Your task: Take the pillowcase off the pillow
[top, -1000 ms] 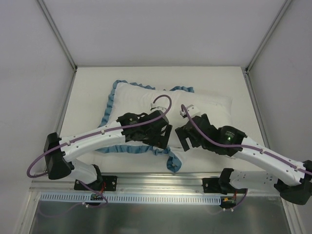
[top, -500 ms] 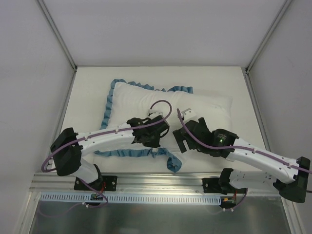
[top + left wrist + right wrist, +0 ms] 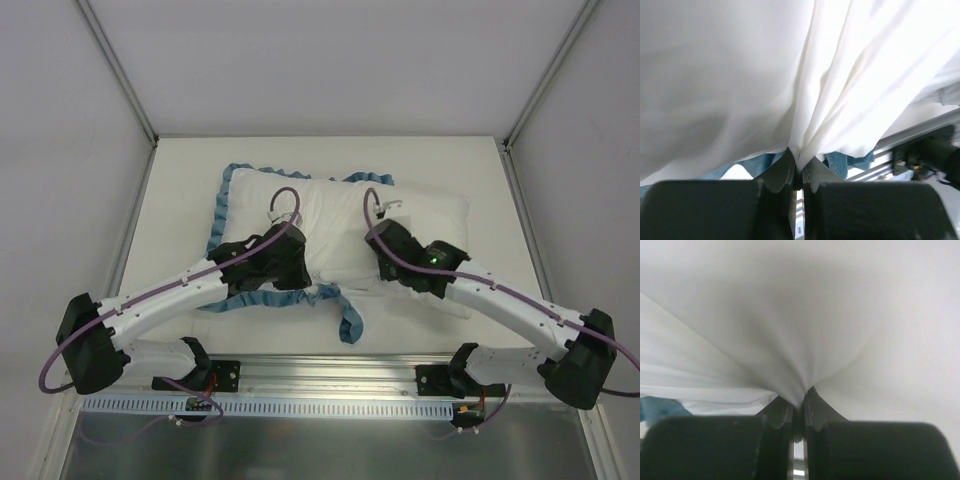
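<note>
The left gripper bunches the near part of the pillowcase while its far side still covers the pillow, so the left gripper should take the pillowcase's far teal ruffle corner [image 3: 236, 169].
The pillowcase [image 3: 255, 205] lies white side out on the left half of the table, its teal ruffle [image 3: 345, 322] trailing toward the near edge. The plump white pillow [image 3: 440, 212] sticks out of it to the right. My left gripper [image 3: 285, 270] presses down on the pillowcase's near part. In the left wrist view this left gripper [image 3: 799, 167] is shut on a gathered fold of white pillowcase [image 3: 740, 75], with teal ruffle [image 3: 850, 161] just behind. My right gripper [image 3: 386, 268] sits on the pillow's near left part. In the right wrist view the right gripper [image 3: 800, 405] is shut on a pinch of smooth pillow [image 3: 865, 315] cloth.
The cream table [image 3: 180, 170] is boxed in by white walls at the left, back and right. An aluminium rail [image 3: 330, 365] runs along the near edge by the arm bases. Purple cables loop above both wrists.
Both grippers went from open to shut, each pinching white cloth. The left arm swung left and farther out, the right wrist moved farther onto the pillow, and the cloth shifted slightly left.
</note>
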Tool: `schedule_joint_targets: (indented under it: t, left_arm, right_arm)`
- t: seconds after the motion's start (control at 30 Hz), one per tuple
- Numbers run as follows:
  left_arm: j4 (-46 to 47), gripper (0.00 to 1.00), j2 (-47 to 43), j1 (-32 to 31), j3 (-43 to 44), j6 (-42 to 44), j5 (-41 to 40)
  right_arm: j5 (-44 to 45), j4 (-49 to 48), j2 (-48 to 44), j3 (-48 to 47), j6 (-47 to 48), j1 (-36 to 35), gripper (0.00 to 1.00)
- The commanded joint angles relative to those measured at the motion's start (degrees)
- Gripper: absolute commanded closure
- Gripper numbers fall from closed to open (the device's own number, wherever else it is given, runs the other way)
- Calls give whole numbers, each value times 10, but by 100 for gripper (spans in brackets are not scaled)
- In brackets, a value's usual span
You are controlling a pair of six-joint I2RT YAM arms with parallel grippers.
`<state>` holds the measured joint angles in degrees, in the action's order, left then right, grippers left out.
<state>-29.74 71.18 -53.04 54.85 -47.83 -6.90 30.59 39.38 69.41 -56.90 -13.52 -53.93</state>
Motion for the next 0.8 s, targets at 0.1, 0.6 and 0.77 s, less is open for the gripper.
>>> schedule_joint_targets:
  t: [0.1, 0.6, 0.77]
  left_arm:
    - [-28, 100, -115, 89, -23, 2, 7]
    - [-46, 100, -214, 300, -35, 51, 100]
    - [-33, 99, -257, 299, -101, 51, 180]
  right_arm:
    - [-42, 79, -98, -301, 44, 82, 99]
    - [-14, 178, -280, -40, -71, 111, 99]
    - [-40, 190, -371, 79, -132, 111, 99]
